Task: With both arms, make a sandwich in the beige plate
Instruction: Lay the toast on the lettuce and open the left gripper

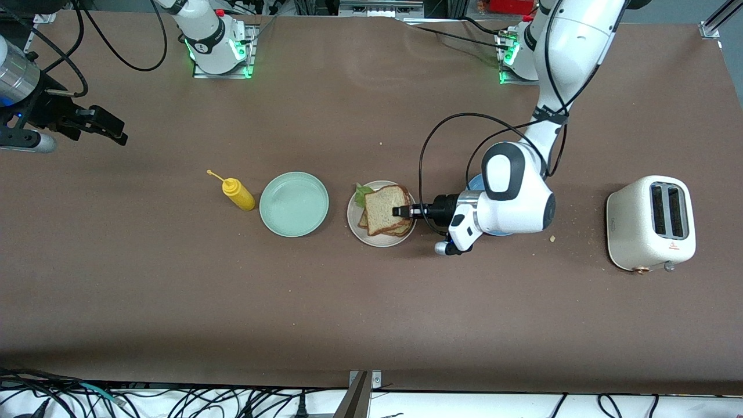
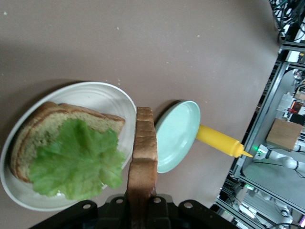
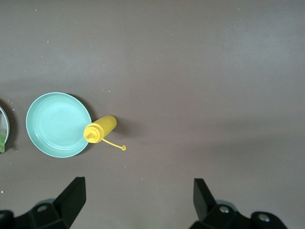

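The robot's left gripper should release the second bread slice on top of the green lettuce leaf [image 1: 385, 206] [image 2: 83, 158] on the beige plate.
The beige plate [image 1: 355, 220] [image 2: 102, 93] lies mid-table and carries a bread slice [image 2: 33, 136] with a ruffled green lettuce leaf [image 1: 363, 193] [image 2: 76, 160] on top. My left gripper [image 1: 403, 212] [image 2: 141, 204] reaches in from the left arm's end of the table and is shut on the edge of a second bread slice [image 1: 384, 208] [image 2: 143, 152]. It holds this slice tilted over the lettuce and the lower slice. My right gripper [image 1: 110, 129] [image 3: 138, 200] waits open and empty above the table at the right arm's end.
A mint-green plate [image 1: 294, 204] [image 2: 177, 136] [image 3: 58, 125] lies beside the beige plate, with a yellow squeeze bottle [image 1: 238, 193] [image 2: 221, 143] [image 3: 100, 130] next to it. A blue plate [image 1: 475, 182] shows under the left arm. A white toaster [image 1: 651, 223] stands toward the left arm's end.
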You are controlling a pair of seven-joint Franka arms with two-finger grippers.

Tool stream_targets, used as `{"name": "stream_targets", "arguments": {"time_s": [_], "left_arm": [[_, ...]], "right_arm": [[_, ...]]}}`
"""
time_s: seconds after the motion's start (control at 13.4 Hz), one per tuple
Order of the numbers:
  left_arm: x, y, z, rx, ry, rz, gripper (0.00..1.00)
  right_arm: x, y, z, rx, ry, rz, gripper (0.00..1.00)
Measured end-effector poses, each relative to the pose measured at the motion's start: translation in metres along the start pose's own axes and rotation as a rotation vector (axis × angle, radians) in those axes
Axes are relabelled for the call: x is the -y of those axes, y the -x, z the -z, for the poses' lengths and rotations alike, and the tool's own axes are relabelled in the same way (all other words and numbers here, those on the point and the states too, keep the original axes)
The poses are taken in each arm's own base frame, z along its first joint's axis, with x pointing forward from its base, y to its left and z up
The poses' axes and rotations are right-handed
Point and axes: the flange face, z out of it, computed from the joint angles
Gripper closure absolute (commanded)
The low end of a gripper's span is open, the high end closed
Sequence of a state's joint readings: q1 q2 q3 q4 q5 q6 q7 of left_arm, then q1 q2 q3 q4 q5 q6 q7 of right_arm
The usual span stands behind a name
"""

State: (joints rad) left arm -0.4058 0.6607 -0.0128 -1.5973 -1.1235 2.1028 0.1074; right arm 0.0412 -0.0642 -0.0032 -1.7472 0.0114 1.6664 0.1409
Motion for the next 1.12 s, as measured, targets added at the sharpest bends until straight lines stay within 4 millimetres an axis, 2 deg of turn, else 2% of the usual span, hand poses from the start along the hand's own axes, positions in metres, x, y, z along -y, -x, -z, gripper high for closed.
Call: {"name": "stream_targets", "arguments": {"time_s": [0.22, 0.6, 0.82, 0.9, 1.05, 1.12], "left_arm": [[0.006, 0.001, -0.014, 0.006, -0.014, 0.002, 1.0], [0.001, 0.009, -0.028, 0.025, -0.023, -0.01, 1.0], [0.008, 0.01, -0.041, 0.04, -0.034, -0.002, 1.0], [0.012, 0.009, -0.044, 0.043, -0.037, 0.003, 0.83], [0.021, 0.007, -0.048, 0.048, -0.043, -0.015, 0.21], [0.026, 0.005, -0.05, 0.05, -0.046, -0.044, 0.0]], "right_arm": [[0.0, 0.0, 0.0, 0.0, 0.0, 0.0, 0.0], [0.0, 0.0, 0.0, 0.0, 0.0, 0.0, 0.0], [0.0, 0.0, 0.0, 0.0, 0.0, 0.0, 0.0], [0.0, 0.0, 0.0, 0.0, 0.0, 0.0, 0.0], [0.0, 0.0, 0.0, 0.0, 0.0, 0.0, 0.0], [0.0, 0.0, 0.0, 0.001, 0.0, 0.0, 0.0]]}}
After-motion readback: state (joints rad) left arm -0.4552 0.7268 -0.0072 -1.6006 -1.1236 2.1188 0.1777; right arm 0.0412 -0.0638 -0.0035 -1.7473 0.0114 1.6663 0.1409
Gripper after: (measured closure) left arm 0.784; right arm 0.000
